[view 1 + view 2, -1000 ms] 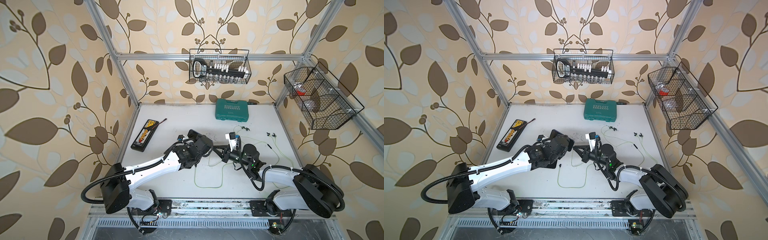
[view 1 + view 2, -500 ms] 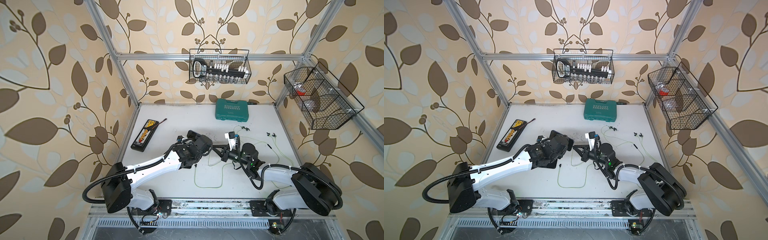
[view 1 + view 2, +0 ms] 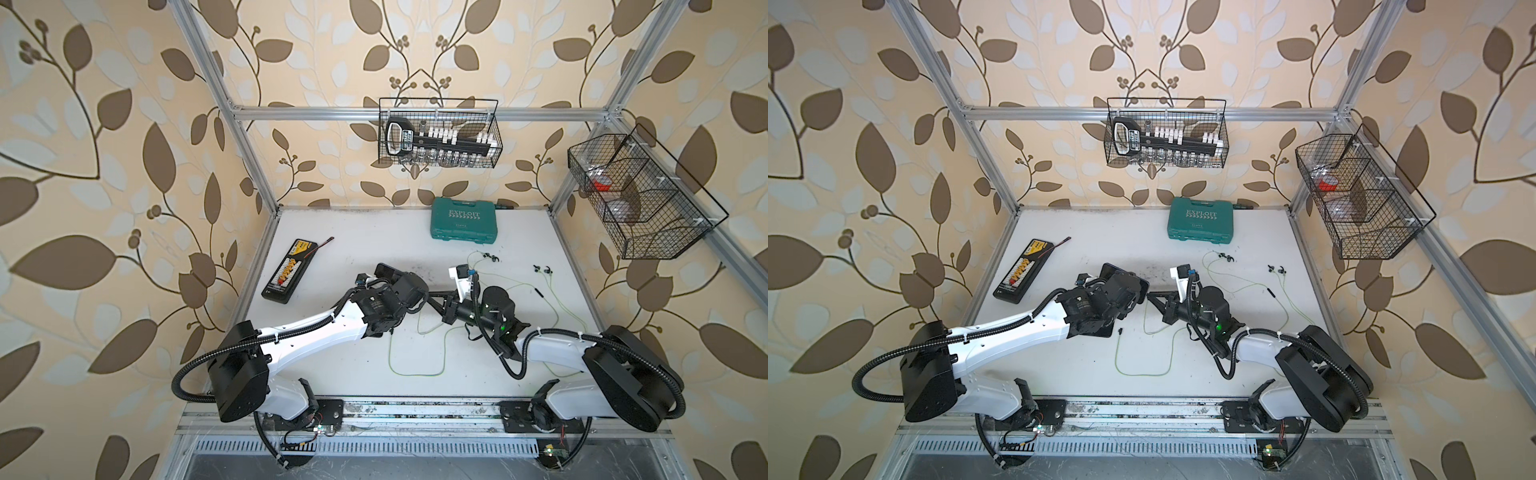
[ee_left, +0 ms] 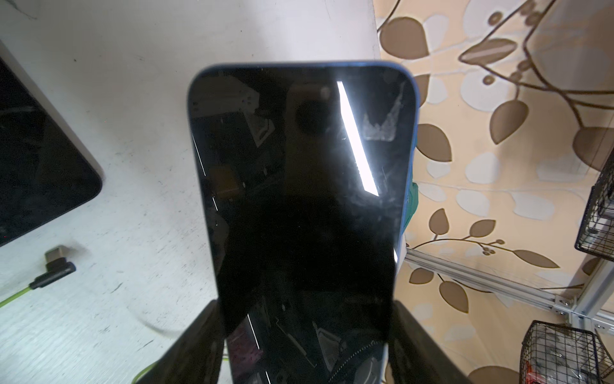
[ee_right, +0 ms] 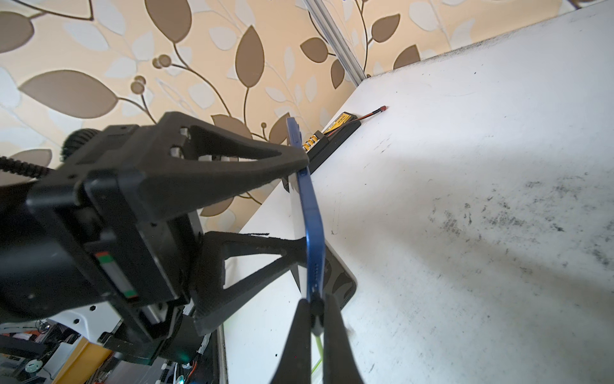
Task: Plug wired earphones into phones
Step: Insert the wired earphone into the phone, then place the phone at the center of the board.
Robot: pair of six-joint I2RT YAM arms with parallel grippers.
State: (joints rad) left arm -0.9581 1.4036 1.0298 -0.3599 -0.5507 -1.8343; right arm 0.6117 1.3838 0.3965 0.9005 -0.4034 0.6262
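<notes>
Next, my left gripper releases the glossy black phone between the long black case and the teal tool case (image 3: 376, 269). The phone is now held off the table.
My left gripper (image 4: 305, 309) is shut on a glossy black phone (image 4: 299, 199) with a blue rim, gripping its two long sides and holding it off the table; its far end shows in both top views (image 3: 386, 271) (image 3: 1109, 271). My right gripper (image 5: 315, 306) is shut on a small black earphone plug, pressed against the phone's blue end edge (image 5: 312, 232). A yellow-green cable (image 5: 317, 352) hangs from the plug. A second, smooth black phone (image 5: 342, 282) (image 4: 40, 159) lies flat beneath. A loose angled plug (image 4: 54, 266) (image 3: 1120, 331) rests on the table. The earbuds (image 3: 490, 258) (image 3: 543, 270) lie behind the right arm.
A teal tool case (image 3: 463, 224) stands at the back. A long black case (image 3: 291, 272) lies at the left edge. Wire baskets hang on the back wall (image 3: 440, 133) and the right wall (image 3: 640, 195). A cable loop (image 3: 415, 372) trails towards the front of the white table (image 3: 353, 241).
Both grippers stay together at mid-table with the same grips; only a very slight shift of the arms shows.
</notes>
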